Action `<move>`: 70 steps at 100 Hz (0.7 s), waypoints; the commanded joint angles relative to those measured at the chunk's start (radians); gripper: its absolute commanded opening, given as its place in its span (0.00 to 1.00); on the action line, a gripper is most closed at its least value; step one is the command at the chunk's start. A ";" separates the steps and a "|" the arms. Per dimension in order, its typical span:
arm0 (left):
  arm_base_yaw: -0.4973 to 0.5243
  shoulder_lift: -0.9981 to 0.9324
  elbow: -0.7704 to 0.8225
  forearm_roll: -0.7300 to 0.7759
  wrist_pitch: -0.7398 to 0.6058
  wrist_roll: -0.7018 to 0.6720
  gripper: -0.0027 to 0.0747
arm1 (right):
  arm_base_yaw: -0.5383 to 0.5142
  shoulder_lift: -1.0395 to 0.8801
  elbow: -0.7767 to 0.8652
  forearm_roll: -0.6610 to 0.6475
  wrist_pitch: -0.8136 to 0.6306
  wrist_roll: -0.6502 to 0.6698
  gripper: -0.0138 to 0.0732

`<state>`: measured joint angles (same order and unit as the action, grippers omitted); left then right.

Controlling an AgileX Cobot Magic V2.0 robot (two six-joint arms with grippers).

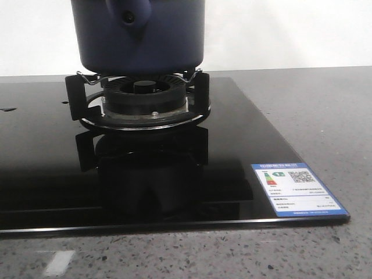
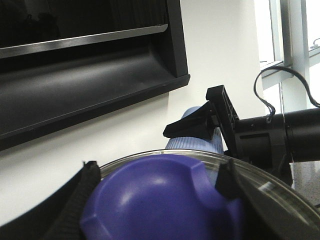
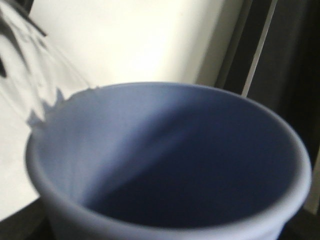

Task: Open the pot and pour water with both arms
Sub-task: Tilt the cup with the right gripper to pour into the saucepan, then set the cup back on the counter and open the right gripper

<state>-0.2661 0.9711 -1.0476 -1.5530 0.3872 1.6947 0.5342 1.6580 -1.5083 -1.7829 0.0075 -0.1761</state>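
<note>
Next, my right gripper puts the pale blue cup down on the grey counter [image 1: 367,113] next to the hob's labelled side, level with the burner.
The dark navy pot [image 1: 139,40] stands on the gas burner [image 1: 142,96], its tab handle with a round hole [image 1: 129,16] facing me; its top is cut off in the front view. In the left wrist view my left gripper [image 2: 157,172] is shut on the blue knob [image 2: 160,200] of a glass lid [image 2: 270,187], with a finger [image 2: 86,187] on either side. I cannot tell whether the lid rests on the pot. My right gripper [image 2: 207,131] holds the pale blue ribbed cup [image 2: 195,144] just behind the lid. The cup's inside [image 3: 175,165] fills the right wrist view and hides the fingers.
The burner sits on a black glass hob [image 1: 58,174] with a blue-edged label [image 1: 293,189] at its front right corner. A grey speckled counter [image 1: 314,116] surrounds the hob. A black range hood [image 2: 90,75] hangs on the white wall above. A window [image 2: 295,45] is beyond.
</note>
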 commanded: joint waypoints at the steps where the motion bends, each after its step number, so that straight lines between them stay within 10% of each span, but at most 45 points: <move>1: 0.004 -0.023 -0.030 -0.053 -0.009 -0.007 0.30 | -0.005 -0.034 -0.057 -0.060 0.027 -0.018 0.44; 31: 0.004 -0.023 -0.030 -0.053 -0.009 -0.007 0.30 | -0.005 -0.026 -0.100 -0.055 0.032 -0.047 0.44; 70: 0.004 -0.023 -0.030 -0.053 -0.003 -0.007 0.30 | 0.022 -0.058 -0.100 0.296 0.090 0.483 0.44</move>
<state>-0.2661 0.9711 -1.0476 -1.5530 0.3872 1.6947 0.5432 1.6742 -1.5682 -1.5917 0.0441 0.1808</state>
